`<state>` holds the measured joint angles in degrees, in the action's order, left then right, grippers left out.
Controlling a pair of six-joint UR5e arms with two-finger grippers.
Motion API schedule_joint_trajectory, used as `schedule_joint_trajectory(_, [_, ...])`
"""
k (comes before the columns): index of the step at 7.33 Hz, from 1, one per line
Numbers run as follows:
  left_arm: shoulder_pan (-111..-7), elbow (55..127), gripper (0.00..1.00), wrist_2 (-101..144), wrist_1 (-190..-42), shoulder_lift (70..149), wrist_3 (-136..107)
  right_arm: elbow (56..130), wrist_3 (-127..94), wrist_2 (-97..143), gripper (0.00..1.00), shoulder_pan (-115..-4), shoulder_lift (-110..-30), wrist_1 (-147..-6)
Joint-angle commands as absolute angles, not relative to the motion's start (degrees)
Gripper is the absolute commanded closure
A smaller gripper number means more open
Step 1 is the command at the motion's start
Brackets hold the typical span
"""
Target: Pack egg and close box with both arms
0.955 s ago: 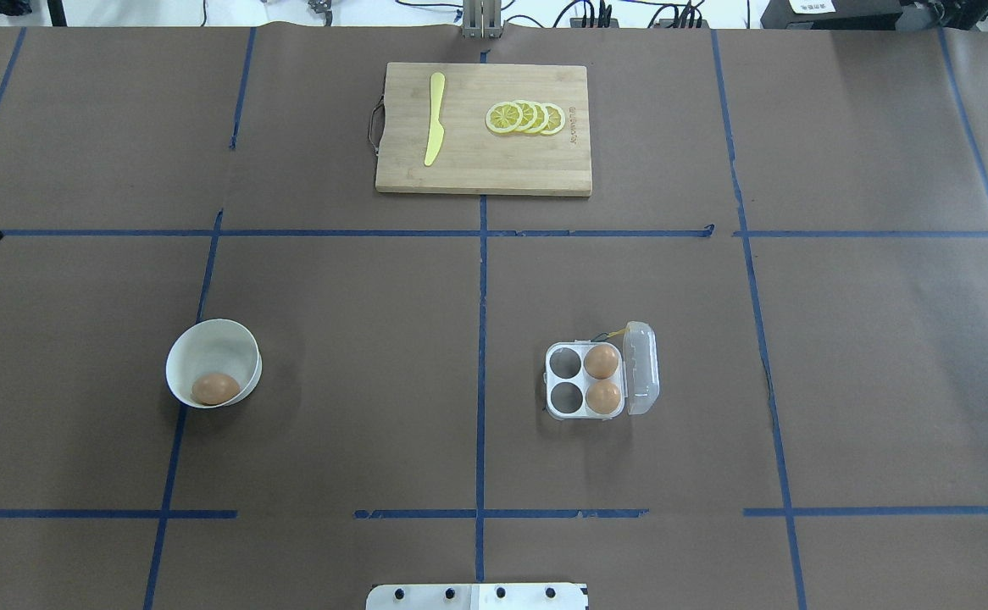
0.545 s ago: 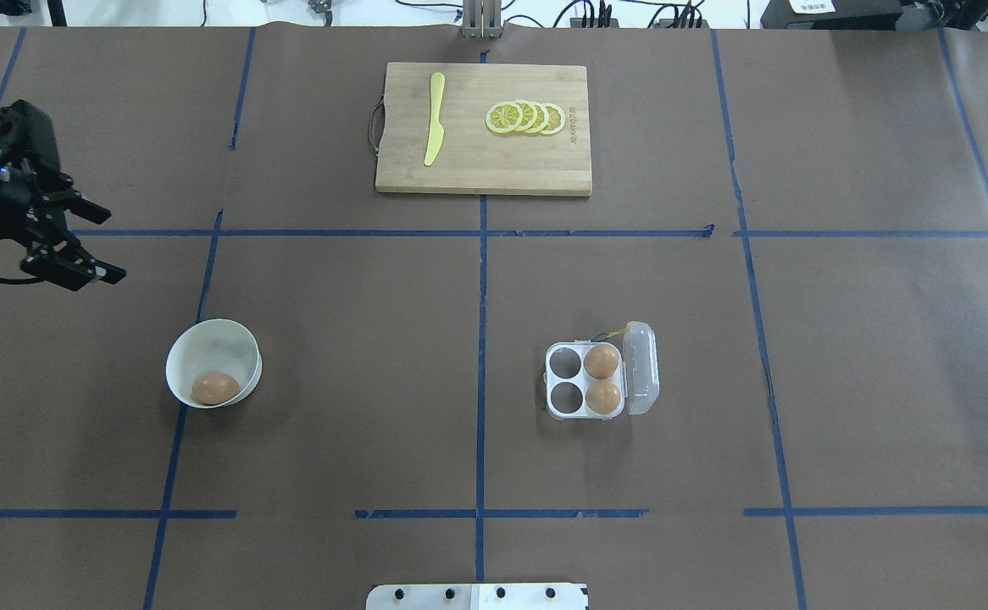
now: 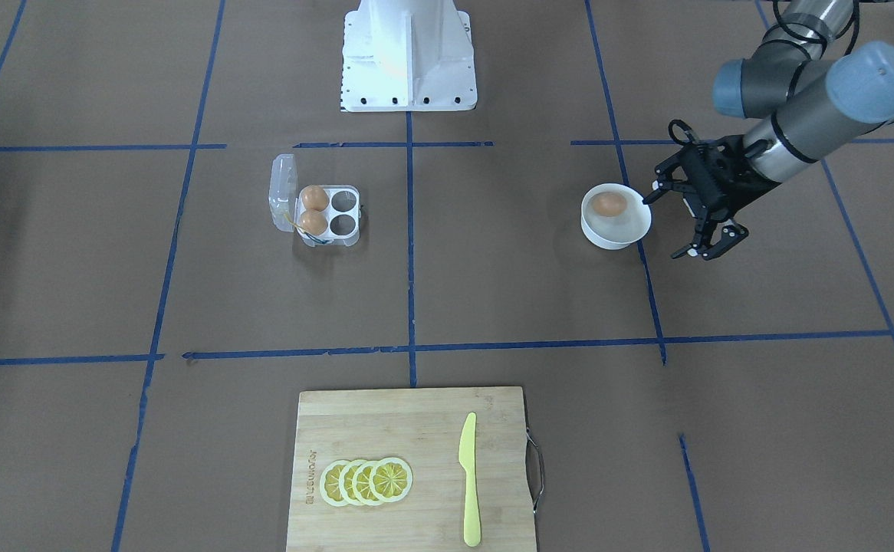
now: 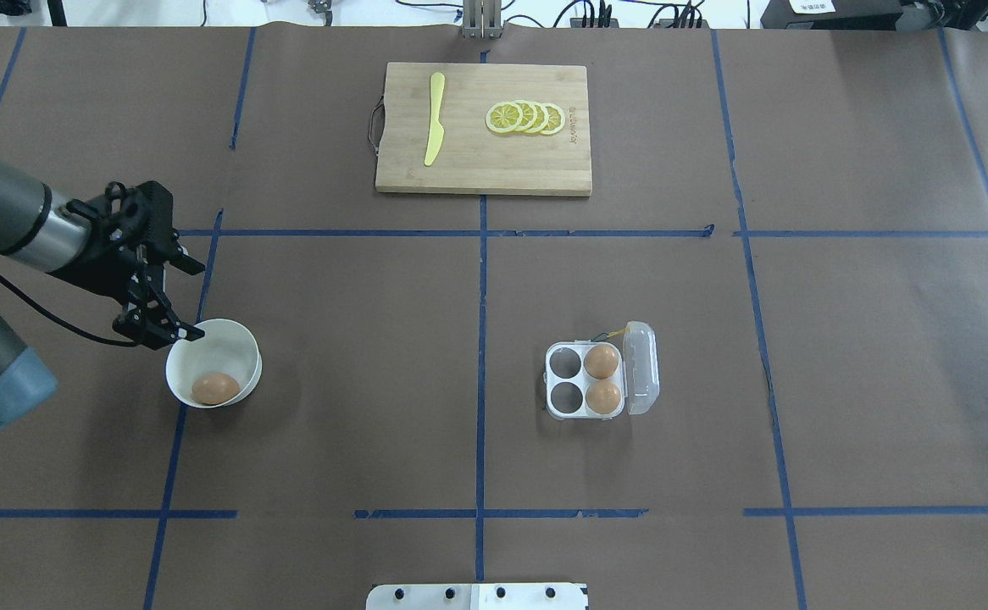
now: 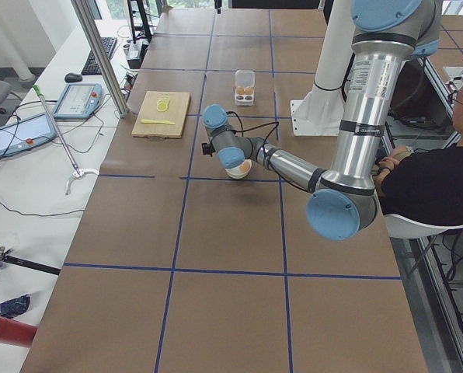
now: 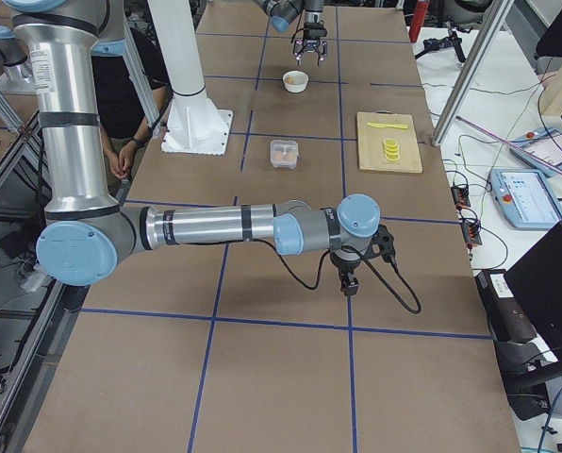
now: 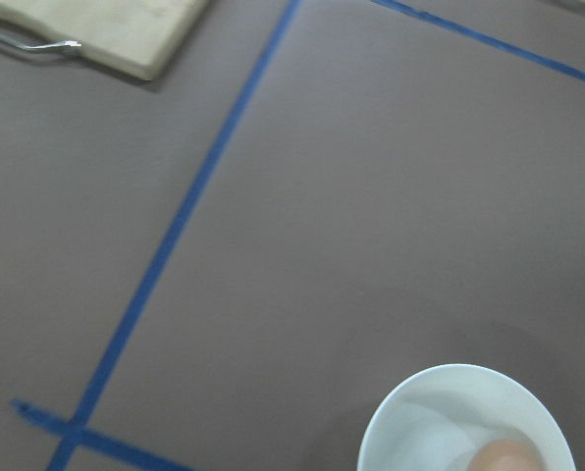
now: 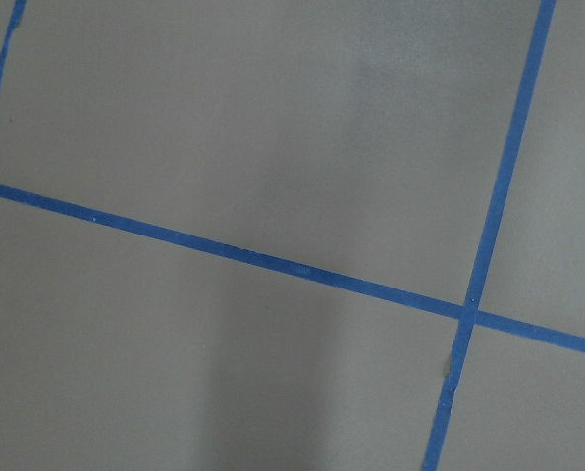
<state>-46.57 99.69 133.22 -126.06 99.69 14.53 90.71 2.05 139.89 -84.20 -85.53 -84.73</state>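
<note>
The robot's left gripper should next reach into the white bowl and close on the middle of the orange-brown egg [image 3: 610, 203] [image 7: 506, 456].
One orange-brown egg [image 4: 215, 389] lies in a white bowl [image 4: 224, 349] at the left; both also show in the front view, egg [image 3: 609, 204] and bowl [image 3: 616, 234], and in the left wrist view [image 7: 440, 417]. The clear box [image 4: 563, 400] stands right of centre with its lid [image 4: 641, 368] hinged open to the right. Two eggs [image 4: 602, 361] fill its right cells; the two left cells are empty. My left gripper [image 4: 198, 302] is open, just above the bowl's far-left rim. My right gripper [image 6: 349, 283] shows only in the exterior right view, far from the box; it is open.
A wooden cutting board [image 4: 484, 169] at the far middle holds a yellow knife [image 4: 435, 119] and lemon slices [image 4: 526, 118]. The white pedestal base [image 4: 477, 596] is at the near edge. Blue tape lines cross the brown table. A person [image 5: 433, 179] sits behind the robot.
My left arm has swung in from the left edge toward the bowl, its gripper open throughout. Eggs, bowl and box have not moved.
</note>
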Motion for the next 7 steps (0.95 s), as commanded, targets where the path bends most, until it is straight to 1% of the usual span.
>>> schedule_joint_trajectory(1, [-41.33, 100.54, 0.02, 132.19, -123.08, 99.41, 16.0, 90.79, 1.93, 140.01, 0.0, -84.2, -85.78, -84.73])
schedule_joint_trajectory(2, [-40.61, 101.24, 0.04, 132.1, -117.22, 99.58, 16.0, 90.7, 2.02, 140.01, 0.0, -84.2, -85.96, -84.73])
schedule_joint_trajectory(4, [-40.52, 102.3, 0.08, 130.26, -115.05, 99.41, 17.31, 90.7, 2.02, 140.01, 0.0, -84.2, -86.13, -84.73])
schedule_joint_trajectory(6, [-40.6, 103.79, 0.13, 128.15, -109.28, 99.84, 20.1, 90.53, 2.02, 139.92, 0.0, -84.11, -86.22, -84.81])
schedule_joint_trajectory(7, [-40.95, 103.36, 0.15, 125.45, -105.85, 99.93, 23.96, 90.18, 2.11, 139.92, 0.0, -83.68, -86.22, -84.81])
